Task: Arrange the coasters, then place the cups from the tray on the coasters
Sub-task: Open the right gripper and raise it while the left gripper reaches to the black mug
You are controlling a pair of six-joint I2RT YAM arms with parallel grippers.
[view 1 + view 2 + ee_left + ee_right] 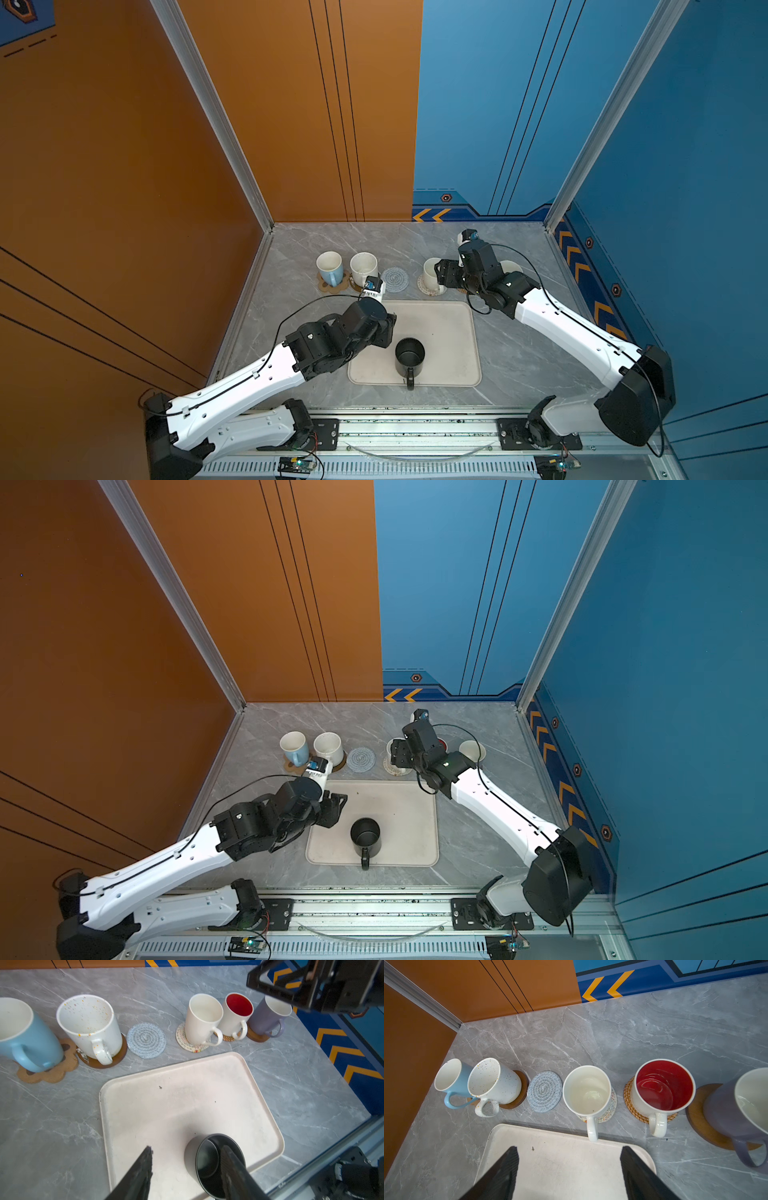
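Note:
Next, my left gripper closes on the cup's handle (410, 381) at the cream tray's black cup.
A black cup (409, 355) stands alone on the cream tray (451, 332). My left gripper (187, 1159) hovers open beside it, and one finger (232, 1167) shows across the cup's mouth. Behind the tray runs a row of coasters. The light blue cup (25, 1041) sits on the paw coaster (52, 1074), the speckled cup (89, 1022) on a brown disc. The grey-blue coaster (544, 1091) is bare. The cream cup (586, 1091), red-lined cup (662, 1086) and lavender cup (726, 1113) each stand on a coaster. My right gripper (569, 1153) is open and holds nothing, high above the table.
An orange wall (208, 166) closes the left side and a blue wall (665, 208) the right; the back wall is orange on its left half and blue on its right. The right arm (561, 320) crosses the table's right side above the lavender cup. A metal rail (415, 428) runs along the front edge.

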